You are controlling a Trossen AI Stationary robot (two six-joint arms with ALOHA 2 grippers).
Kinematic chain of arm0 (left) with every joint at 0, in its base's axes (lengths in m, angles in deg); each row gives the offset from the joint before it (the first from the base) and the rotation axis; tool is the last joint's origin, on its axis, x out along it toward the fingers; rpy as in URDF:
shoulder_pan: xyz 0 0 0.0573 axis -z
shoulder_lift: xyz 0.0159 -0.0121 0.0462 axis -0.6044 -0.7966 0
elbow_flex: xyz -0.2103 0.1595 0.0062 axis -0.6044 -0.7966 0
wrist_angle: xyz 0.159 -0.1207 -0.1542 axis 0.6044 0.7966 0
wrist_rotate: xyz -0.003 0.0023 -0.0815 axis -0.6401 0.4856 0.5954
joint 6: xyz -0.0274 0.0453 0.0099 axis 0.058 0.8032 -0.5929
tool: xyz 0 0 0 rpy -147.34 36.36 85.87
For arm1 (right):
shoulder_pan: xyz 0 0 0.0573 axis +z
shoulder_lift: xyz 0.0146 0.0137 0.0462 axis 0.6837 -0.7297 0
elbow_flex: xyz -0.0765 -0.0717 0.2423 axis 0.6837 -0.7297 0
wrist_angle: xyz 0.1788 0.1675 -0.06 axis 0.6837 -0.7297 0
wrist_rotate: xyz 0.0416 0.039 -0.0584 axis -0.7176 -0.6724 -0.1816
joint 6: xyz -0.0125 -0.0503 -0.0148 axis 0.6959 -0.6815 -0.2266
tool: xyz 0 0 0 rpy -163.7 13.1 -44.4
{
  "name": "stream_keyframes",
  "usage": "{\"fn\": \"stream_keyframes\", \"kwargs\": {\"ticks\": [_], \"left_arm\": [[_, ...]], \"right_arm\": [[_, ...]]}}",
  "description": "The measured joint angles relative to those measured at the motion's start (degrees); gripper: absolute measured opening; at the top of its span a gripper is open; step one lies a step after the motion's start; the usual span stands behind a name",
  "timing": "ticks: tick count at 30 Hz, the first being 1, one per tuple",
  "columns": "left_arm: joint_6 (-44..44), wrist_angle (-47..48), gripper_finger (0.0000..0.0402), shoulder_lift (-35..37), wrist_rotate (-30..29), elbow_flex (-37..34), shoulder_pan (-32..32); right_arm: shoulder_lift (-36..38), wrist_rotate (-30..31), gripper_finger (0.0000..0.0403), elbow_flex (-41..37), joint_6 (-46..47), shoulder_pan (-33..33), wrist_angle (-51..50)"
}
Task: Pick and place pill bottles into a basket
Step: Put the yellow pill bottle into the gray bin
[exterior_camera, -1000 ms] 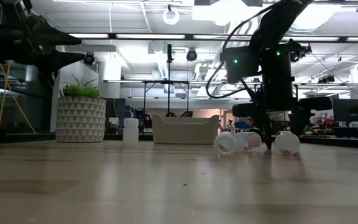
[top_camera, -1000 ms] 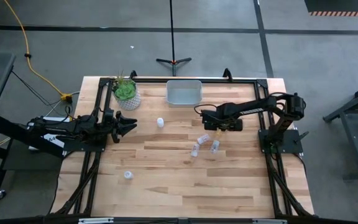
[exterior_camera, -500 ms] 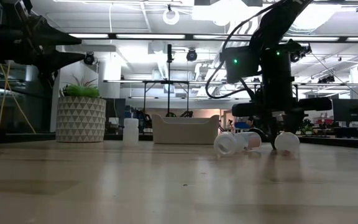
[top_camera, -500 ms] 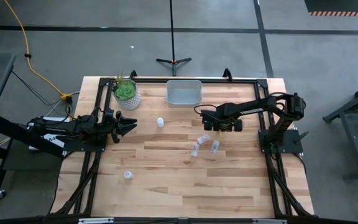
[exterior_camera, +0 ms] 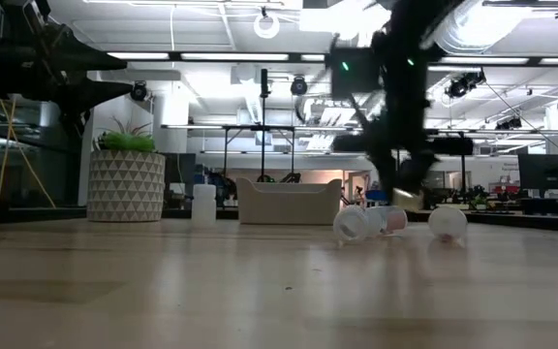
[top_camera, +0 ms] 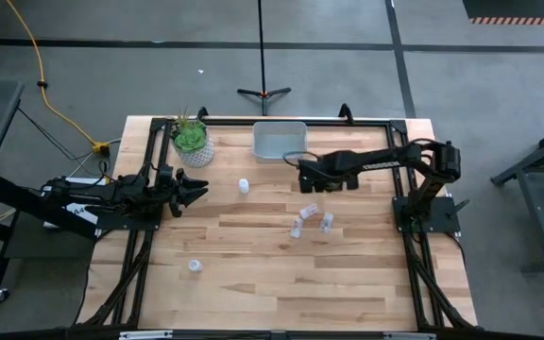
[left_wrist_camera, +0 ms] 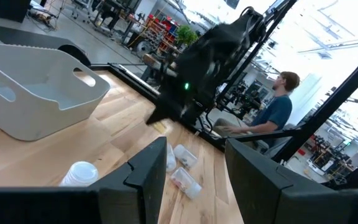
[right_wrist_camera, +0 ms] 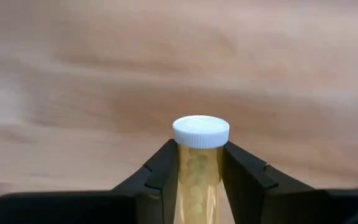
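I should set the yellowish-orange pill bottle, now held just near the basket, on the bare bottom of the basket (top_camera: 283,144) next to the plant with my right gripper.
A yellowish-orange pill bottle (right_wrist_camera: 199,177) with a white cap sits between the fingers of my right gripper (right_wrist_camera: 199,155), which hangs just near of the basket (top_camera: 280,140). In the high view my right gripper (top_camera: 302,170) is right of the table's middle. White pill bottles lie on their sides on the wood (top_camera: 308,210), (top_camera: 297,227), (top_camera: 327,222). One stands upright (top_camera: 244,186) and another (top_camera: 195,266) rests near the front left. My left gripper (top_camera: 196,189) waits open by the left edge, holding nothing. My right gripper pinches the yellowish-orange bottle's body (right_wrist_camera: 199,163) between its two fingers, just below the white cap (right_wrist_camera: 201,130). The cap sticks out from between the fingers toward the wrist camera, so the bottle lies across the fingers. The fingers point down at the table. In the low view the bottle (exterior_camera: 407,199) hangs clear of the wood.
A white patterned pot with a green plant (top_camera: 192,142) stands at the far left, beside the basket. A black frame runs along the table's edges. A person (left_wrist_camera: 272,112) sits beyond the table's right side. Bare wood spreads across the near half.
My right gripper has risen from the cluster of lying bottles and moved toward the table's far left, toward the basket, carrying the yellowish-orange bottle lifted clear of the wood. The white bottles have stayed where they were.
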Motion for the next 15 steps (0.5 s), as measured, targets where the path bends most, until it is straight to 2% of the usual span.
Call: {"fn": "stream_keyframes", "kwargs": {"ticks": [5,8,11,15], "left_arm": [[0.00,0.00,0.0198,0.00,-0.02,0.00,0.00],[-0.01,0.00,0.0198,-0.01,-0.02,0.01,0.00],[0.00,0.00,0.0198,0.00,-0.02,0.00,0.00],[0.00,0.01,0.0198,0.00,-0.02,0.01,0.00]], "right_arm": [[0.00,10.31,0.0093,9.20,-7.75,-0.44,1.39],[0.04,13.90,0.0095,12.80,-13.28,-2.59,6.33],[0.04,14.75,0.0095,13.73,-18.34,-5.82,14.59],[-0.67,11.63,0.0092,13.54,-21.19,-10.56,22.78]]}}
